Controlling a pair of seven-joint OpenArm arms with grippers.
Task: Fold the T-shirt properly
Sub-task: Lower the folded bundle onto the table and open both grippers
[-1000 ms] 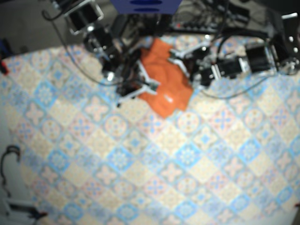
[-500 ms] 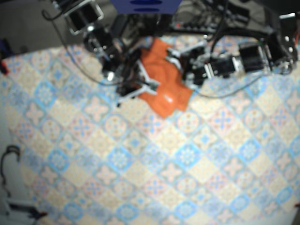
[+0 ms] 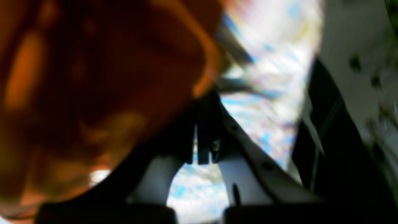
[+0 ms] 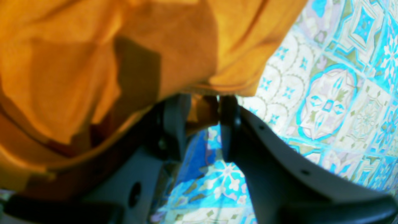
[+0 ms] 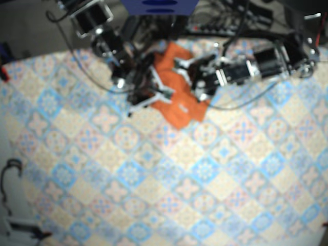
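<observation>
My left gripper is to go outward, away from the black hardware at the table's edge. It will let go of the orange T-shirt's hem there, above the tablecloth (image 5: 185, 137).
The orange T-shirt (image 5: 174, 102) lies bunched near the back of the table, between my two arms. In the right wrist view the T-shirt (image 4: 108, 62) fills the upper left, and my right gripper (image 4: 203, 109) is part open at its hem. In the base view that right gripper (image 5: 163, 95) is at the shirt's left edge. My left gripper (image 5: 190, 77) reaches in over the shirt from the right. In the blurred left wrist view the left gripper (image 3: 199, 124) has its fingers almost together at the hem, with the dark T-shirt (image 3: 93, 77) draped close over the left finger.
The patterned blue and beige tablecloth (image 5: 154, 179) covers the table. Black cables and hardware (image 5: 102, 31) crowd the back edge, beside a blue box (image 5: 159, 6). A loose cable (image 5: 10, 174) lies at the left edge.
My left arm has moved leftward from the shirt's right side to over the shirt. The shirt's right lobe has shifted slightly. The right arm has stayed put.
</observation>
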